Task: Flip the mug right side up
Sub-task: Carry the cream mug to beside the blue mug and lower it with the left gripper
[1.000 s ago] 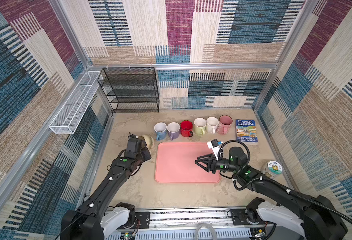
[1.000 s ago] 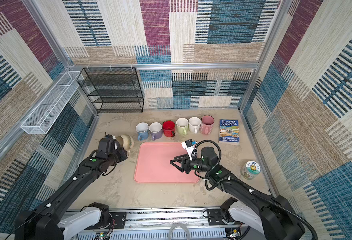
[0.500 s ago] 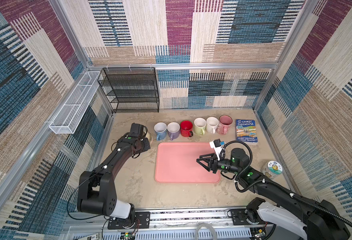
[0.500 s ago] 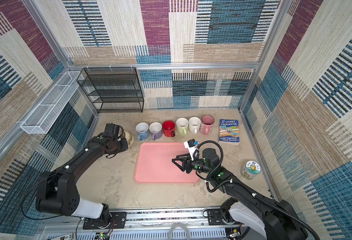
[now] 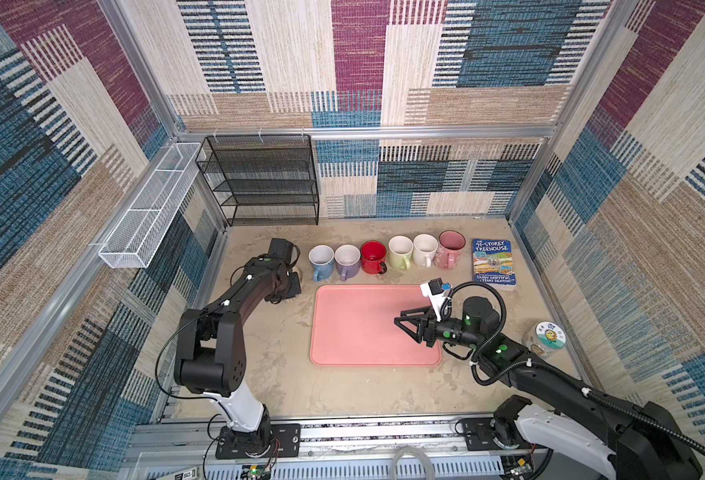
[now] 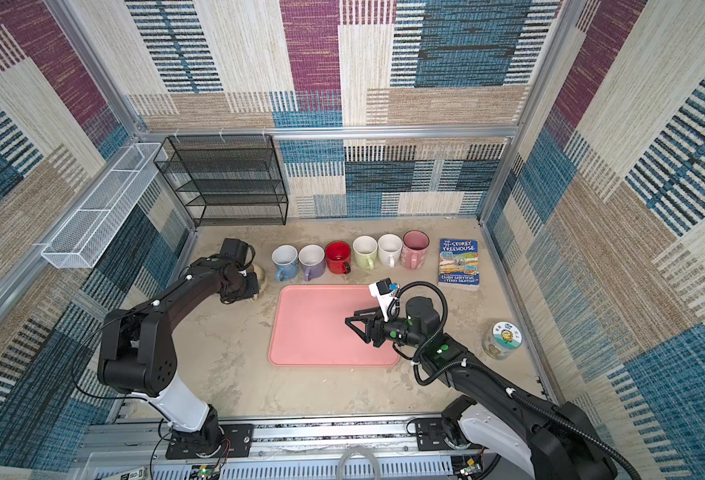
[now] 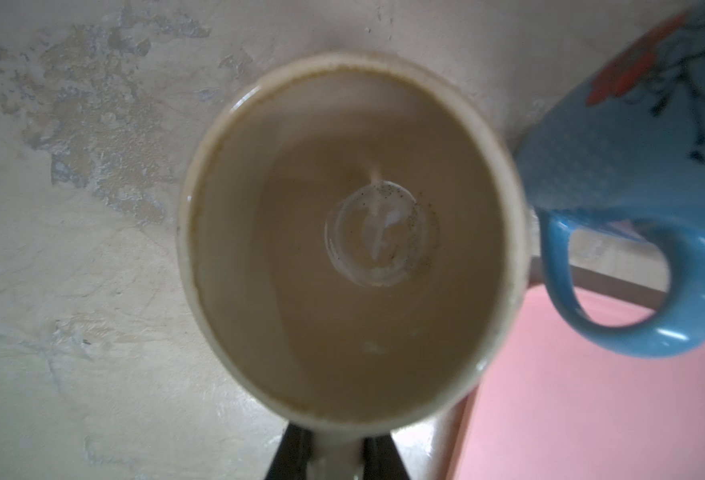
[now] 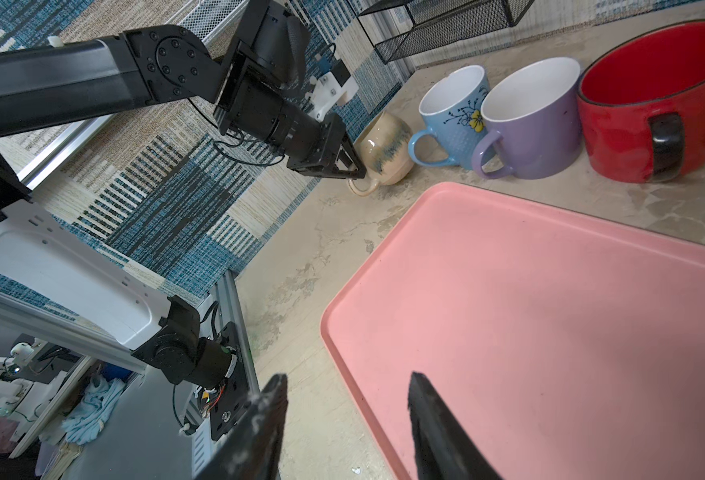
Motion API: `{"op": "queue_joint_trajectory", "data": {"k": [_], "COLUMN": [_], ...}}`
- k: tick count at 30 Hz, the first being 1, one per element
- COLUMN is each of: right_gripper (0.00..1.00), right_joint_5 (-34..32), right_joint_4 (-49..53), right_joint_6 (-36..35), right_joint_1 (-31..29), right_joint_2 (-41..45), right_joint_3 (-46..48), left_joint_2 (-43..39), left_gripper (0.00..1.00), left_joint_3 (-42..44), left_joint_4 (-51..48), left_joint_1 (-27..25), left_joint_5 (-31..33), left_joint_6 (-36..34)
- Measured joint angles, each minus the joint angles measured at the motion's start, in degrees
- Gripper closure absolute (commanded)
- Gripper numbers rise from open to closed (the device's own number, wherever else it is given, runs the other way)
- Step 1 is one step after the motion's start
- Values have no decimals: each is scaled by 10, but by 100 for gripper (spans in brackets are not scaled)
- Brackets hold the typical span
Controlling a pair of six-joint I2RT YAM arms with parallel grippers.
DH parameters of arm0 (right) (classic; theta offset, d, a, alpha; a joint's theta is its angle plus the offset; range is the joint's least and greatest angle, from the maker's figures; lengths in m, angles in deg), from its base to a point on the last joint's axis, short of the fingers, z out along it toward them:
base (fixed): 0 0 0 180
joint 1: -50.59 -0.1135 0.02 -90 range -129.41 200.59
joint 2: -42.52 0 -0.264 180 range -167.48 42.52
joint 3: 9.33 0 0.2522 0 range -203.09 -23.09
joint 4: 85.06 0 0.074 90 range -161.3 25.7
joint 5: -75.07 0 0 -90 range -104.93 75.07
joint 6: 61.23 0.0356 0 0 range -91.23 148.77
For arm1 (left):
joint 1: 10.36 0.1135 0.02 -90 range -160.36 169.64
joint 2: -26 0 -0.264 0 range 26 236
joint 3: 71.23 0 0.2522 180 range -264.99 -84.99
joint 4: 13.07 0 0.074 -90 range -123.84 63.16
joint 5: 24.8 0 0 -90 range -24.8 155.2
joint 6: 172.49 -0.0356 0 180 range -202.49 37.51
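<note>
My left gripper will set the beige mug down and let go of it on the bare table (image 5: 297, 266) (image 7: 395, 156) beside the blue mug.
The beige mug (image 7: 351, 237) is tipped with its opening toward my left wrist, just left of the blue mug (image 7: 633, 137). My left gripper (image 7: 338, 457) is shut on the mug's handle, which passes between the two dark fingers. From the right wrist view the mug (image 8: 386, 149) shows its rounded, blue-streaked side, with the left gripper (image 8: 353, 168) at its handle. In both top views the left wrist covers most of the mug (image 6: 262, 274). My right gripper (image 5: 403, 322) (image 8: 348, 377) hangs open and empty over the right part of the pink tray (image 5: 355, 332).
A row of upright mugs runs along the back: blue (image 5: 321, 259), purple (image 5: 346, 259), red (image 5: 373, 257), green (image 5: 400, 251), white (image 5: 424, 249), pink (image 5: 450, 247). A book (image 5: 493, 261) lies at the back right. A round tin (image 5: 549, 337) stands right, and a black wire rack (image 5: 263, 180) back left.
The left gripper has come down, its wrist turning over the mug and carrying it a little toward the blue mug. The right arm has hardly moved.
</note>
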Motion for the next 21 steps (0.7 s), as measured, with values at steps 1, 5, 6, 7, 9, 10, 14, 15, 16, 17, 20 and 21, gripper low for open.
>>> {"op": "queue_joint_trajectory", "data": {"k": [1,5,6,7,9,10,14,15,16,17,20,21], "right_gripper": [50,50,50,50,50,50,50,50,50,50,50,50], "right_joint_5": [0,-9,-9,-9,-11,-14,-14,-14,-14,-14,-14,-14], "right_joint_4": [0,3,3,4,4,4,4,5,5,5,7,8], "right_joint_6": [0,0,0,-2,-2,-2,-2,-2,-2,-3,-4,-4], "right_joint_1": [0,0,0,0,0,0,0,0,0,0,0,0], "right_joint_2": [1,6,8,9,11,12,12,12,12,11,10,10], "right_joint_3": [0,0,1,1,2,2,3,3,3,3,3,3], "left_joint_2": [6,30,34,39,47,52,68,71,76,79,90,94], "left_gripper": [100,100,100,100,100,100,100,100,100,100,100,100], "left_joint_3": [-4,-25,-29,-34,-41,-45,-60,-63,-67,-71,-85,-90], "left_joint_4": [-3,-8,-8,-8,-8,-8,-8,-8,-8,-8,-8,-8], "left_joint_1": [0,-2,-2,-2,-2,-2,-8,-11,-14,-15,-22,-25], "left_joint_5": [2,13,15,17,23,25,40,45,52,56,59,64], "left_joint_6": [-3,-12,-13,-16,-23,-26,-45,-49,-56,-59,-74,-80]}}
